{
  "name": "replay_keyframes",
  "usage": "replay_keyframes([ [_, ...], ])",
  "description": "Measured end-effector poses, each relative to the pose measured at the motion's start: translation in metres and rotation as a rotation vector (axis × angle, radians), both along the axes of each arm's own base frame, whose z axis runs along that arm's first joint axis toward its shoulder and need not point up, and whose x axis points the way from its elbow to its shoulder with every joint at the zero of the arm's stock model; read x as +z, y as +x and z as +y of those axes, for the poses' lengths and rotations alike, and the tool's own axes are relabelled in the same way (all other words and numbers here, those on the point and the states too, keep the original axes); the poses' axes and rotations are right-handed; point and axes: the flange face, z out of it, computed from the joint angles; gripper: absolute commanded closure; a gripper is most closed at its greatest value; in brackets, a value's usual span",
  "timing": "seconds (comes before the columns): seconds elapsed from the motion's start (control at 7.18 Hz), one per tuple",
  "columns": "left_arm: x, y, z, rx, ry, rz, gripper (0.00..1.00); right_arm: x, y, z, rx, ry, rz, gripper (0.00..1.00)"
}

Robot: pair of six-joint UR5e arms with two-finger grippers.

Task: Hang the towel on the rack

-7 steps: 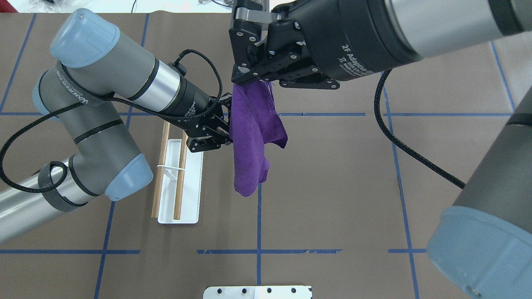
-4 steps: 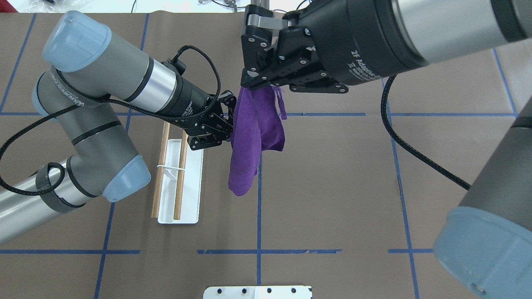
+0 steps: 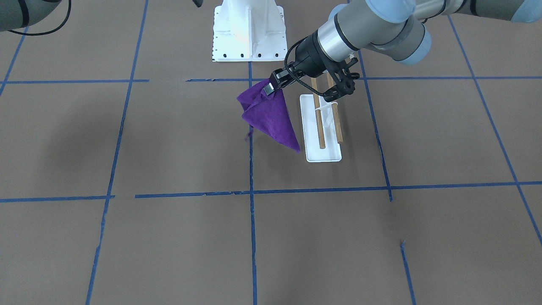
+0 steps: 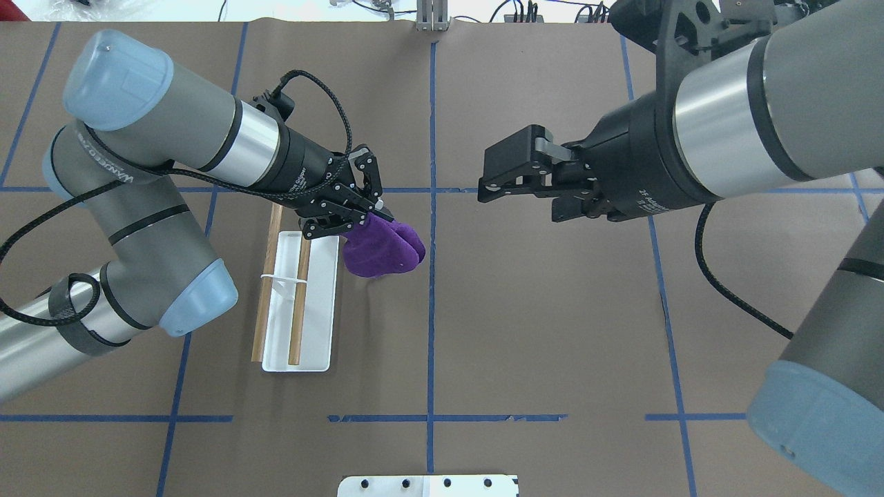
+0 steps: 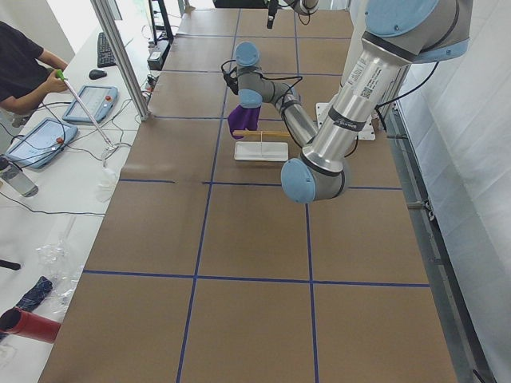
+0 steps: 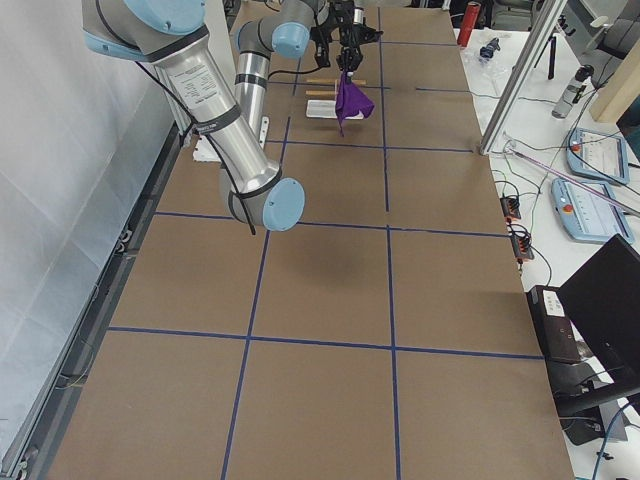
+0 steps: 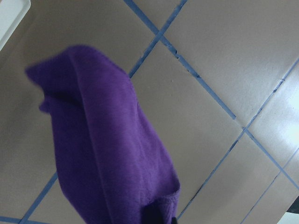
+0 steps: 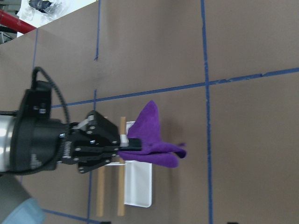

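Note:
The purple towel hangs from my left gripper beside the rack, not yet across the brown rods. Next, my left gripper needs to draw it across both rods and let go of it beyond the white base (image 3: 330, 115), to my left.
The purple towel (image 4: 383, 252) hangs bunched from my left gripper (image 4: 376, 212), which is shut on one upper corner. It hangs in the air just right of the rack, apart from it. The towel also shows in the front view (image 3: 271, 116), the left wrist view (image 7: 103, 154) and the right wrist view (image 8: 154, 140). The rack (image 4: 312, 348) has a white base and two brown rods (image 4: 300, 304), and it stands under the left wrist; it also shows in the front view (image 3: 324, 154). My right gripper (image 4: 483, 176) is open and empty, off to the towel's right.
The white bolted robot pedestal (image 3: 247, 29) stands at the table's near edge. Blue tape lines (image 4: 431, 331) cross the brown table top. The left arm's elbow (image 4: 197, 297) hangs over the rack's left side. An operator (image 5: 24, 68) sits at a side bench.
My right gripper has let go of the towel's top and drawn back to the right. The towel has dropped and now hangs bunched from the left gripper alone, closer to the rack.

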Motion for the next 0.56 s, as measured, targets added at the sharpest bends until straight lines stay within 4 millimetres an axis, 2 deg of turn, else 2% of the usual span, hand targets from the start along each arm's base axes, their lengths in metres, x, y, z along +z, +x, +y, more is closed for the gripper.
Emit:
replay_keyframes([
  [0.14, 0.015, -0.006, 0.001, -0.002, 0.025, -0.013, 1.00, 0.031, -0.001, -0.015, 0.021, 0.013, 0.070, 0.00],
  [0.28, 0.033, -0.018, 0.003, -0.008, 0.057, -0.020, 1.00, 0.054, -0.001, -0.027, 0.035, 0.032, 0.128, 0.00],
  [0.42, 0.056, -0.037, 0.005, -0.020, 0.085, -0.021, 1.00, 0.066, -0.001, -0.035, 0.040, 0.038, 0.159, 0.00],
  [0.56, 0.089, -0.060, 0.008, -0.035, 0.121, -0.021, 1.00, 0.071, -0.001, -0.039, 0.043, 0.039, 0.172, 0.00],
])
